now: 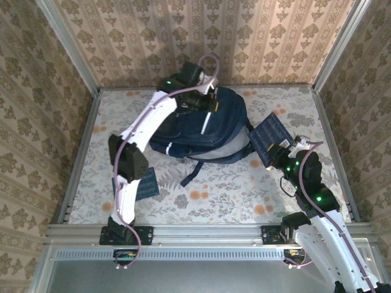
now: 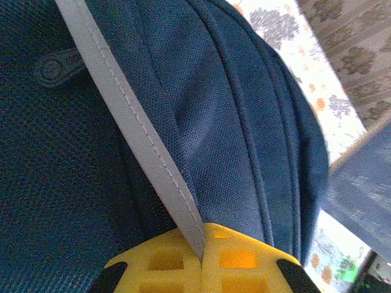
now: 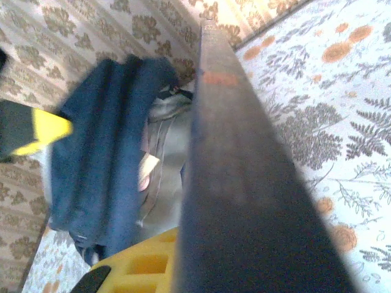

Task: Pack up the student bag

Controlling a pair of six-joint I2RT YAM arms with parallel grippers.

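Next, my right gripper releases the flat navy booklet once it is inside the student bag's opening [image 1: 219,141] [image 3: 148,165], beside the grey lining.
The student bag [image 1: 198,131], a large navy backpack with white trim, lies at the back middle of the table. My left gripper [image 1: 209,102] reaches over its far top edge. In the left wrist view the yellow fingers [image 2: 244,262] are pressed together on the bag's white stripe trim [image 2: 140,134]. My right gripper [image 1: 280,156] is shut on a flat navy booklet [image 1: 267,137], held tilted just right of the bag. The right wrist view has that booklet [image 3: 244,201] edge-on beside one yellow finger [image 3: 140,265], with the bag's open mouth and grey lining [image 3: 165,159] beyond.
A second navy booklet [image 1: 144,184] lies flat under the left arm near the front left. The bag's dark straps [image 1: 201,165] trail toward the table's middle. Patterned walls close in the floral tabletop [image 1: 232,195] on three sides.
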